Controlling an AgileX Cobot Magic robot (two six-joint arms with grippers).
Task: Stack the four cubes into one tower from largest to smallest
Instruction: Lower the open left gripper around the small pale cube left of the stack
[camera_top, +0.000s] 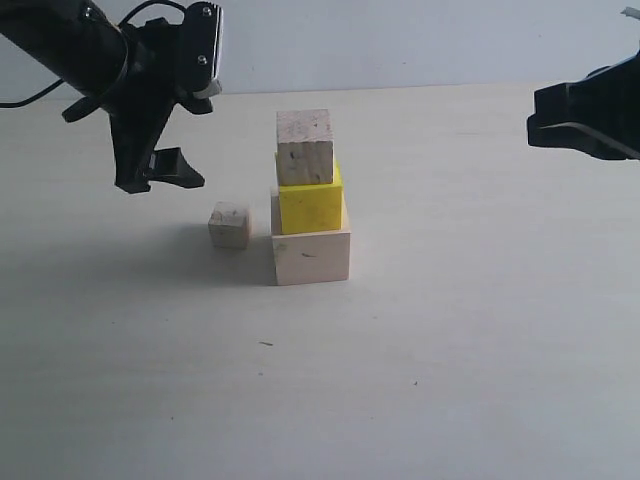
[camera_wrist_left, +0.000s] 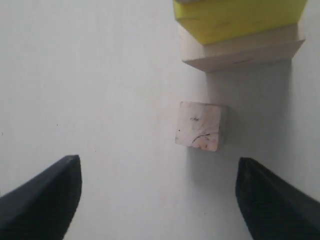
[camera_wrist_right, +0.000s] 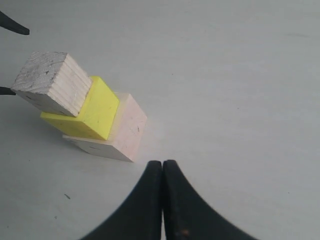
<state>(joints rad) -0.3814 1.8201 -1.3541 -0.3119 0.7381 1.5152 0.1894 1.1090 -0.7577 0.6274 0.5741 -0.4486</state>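
The robot's left gripper needs to grip two opposite sides of the smallest speckled cube, at the cube's end (camera_top: 219, 228) (camera_wrist_left: 198, 137) away from the tower.
Three cubes stand stacked mid-table: a large pale wooden cube (camera_top: 311, 256) at the base, a yellow cube (camera_top: 311, 201) on it, and a smaller pale wooden cube (camera_top: 304, 147) on top, sitting slightly askew. The smallest speckled cube (camera_top: 229, 225) lies on the table just left of the tower. My left gripper (camera_top: 160, 175) hovers open, above and left of it. In the left wrist view this cube (camera_wrist_left: 200, 126) lies beyond the wide-apart fingers (camera_wrist_left: 45, 200), off to one side, with nothing between them. My right gripper (camera_wrist_right: 162, 167) is shut and empty, off to the right of the tower (camera_wrist_right: 95, 112).
The pale tabletop (camera_top: 450, 350) runs bare around the tower, with a white wall behind. The right arm (camera_top: 585, 120) hangs at the right edge of the exterior view, well above the table.
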